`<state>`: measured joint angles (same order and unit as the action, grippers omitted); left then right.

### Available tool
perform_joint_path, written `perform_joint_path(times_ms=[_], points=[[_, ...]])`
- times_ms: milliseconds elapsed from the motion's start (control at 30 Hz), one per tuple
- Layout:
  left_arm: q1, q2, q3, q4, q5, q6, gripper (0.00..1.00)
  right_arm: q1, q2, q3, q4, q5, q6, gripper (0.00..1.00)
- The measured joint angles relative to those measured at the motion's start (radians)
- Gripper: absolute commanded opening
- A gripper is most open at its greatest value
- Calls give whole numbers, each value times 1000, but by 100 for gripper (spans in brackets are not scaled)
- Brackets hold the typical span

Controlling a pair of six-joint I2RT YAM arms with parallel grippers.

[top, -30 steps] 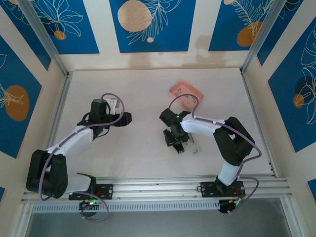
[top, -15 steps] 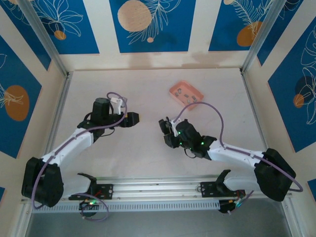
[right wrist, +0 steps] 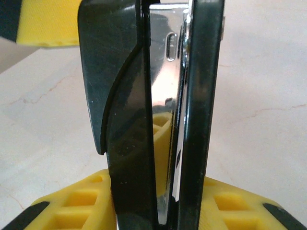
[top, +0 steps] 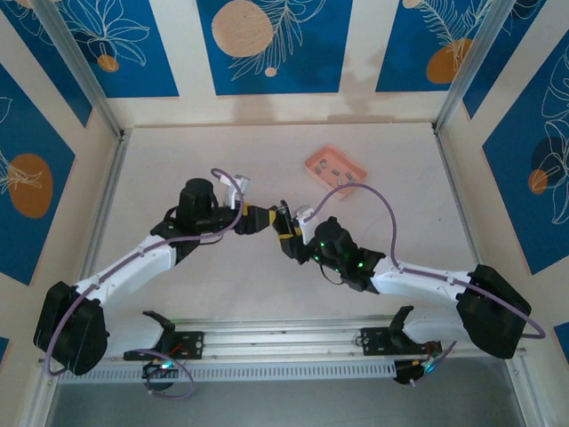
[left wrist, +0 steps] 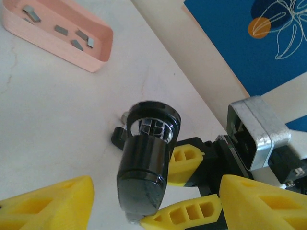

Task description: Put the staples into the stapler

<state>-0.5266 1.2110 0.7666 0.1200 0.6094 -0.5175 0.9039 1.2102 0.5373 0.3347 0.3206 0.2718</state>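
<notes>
Next, I take the stapler's loose end [left wrist: 150, 143] with my left gripper, since my right gripper pinches both halves of the stapler together, and leave my right gripper to open it.
The black stapler [right wrist: 144, 115], with its silvery inner rail [right wrist: 168, 72], stands upright between the yellow fingers [right wrist: 67, 211] of my right gripper [right wrist: 158, 206], which is shut on it. From above, the right gripper [top: 286, 238] holds the stapler [top: 283, 224] at the table's middle, and my left gripper [top: 260, 217] is right beside it. In the left wrist view the stapler [left wrist: 144, 167] is seen end-on between the open left gripper's [left wrist: 156, 201] wide yellow fingers [left wrist: 48, 206], which do not touch it. Several grey staples [left wrist: 60, 29] lie in the pink tray [left wrist: 96, 60].
The pink tray [top: 335, 169] sits on the white table behind and to the right of both grippers. Patterned blue walls and metal posts [top: 98, 89] enclose the table. The arm bases stand on the rail [top: 284, 338] at the near edge.
My right gripper has closed on the stapler and carried it left, up off the table. My left gripper has moved right until it flanks the stapler's end.
</notes>
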Motion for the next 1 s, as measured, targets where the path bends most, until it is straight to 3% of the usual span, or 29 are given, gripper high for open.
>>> perform_joint_path(times_ms=[200, 367, 600, 900, 1000], points=[[-17, 24, 0, 8, -9, 11, 63, 9, 5, 0, 22, -13, 10, 30], [-28, 36, 0, 22, -28, 31, 52, 10, 5, 0, 40, -21, 11, 30], [-37, 38, 0, 47, -39, 49, 53, 11, 4, 0, 45, -34, 13, 30], [-45, 39, 0, 62, -71, 87, 13, 10, 1, 0, 46, -36, 21, 31], [-47, 35, 0, 60, -76, 106, 6, 5, -3, 0, 44, -37, 29, 43]])
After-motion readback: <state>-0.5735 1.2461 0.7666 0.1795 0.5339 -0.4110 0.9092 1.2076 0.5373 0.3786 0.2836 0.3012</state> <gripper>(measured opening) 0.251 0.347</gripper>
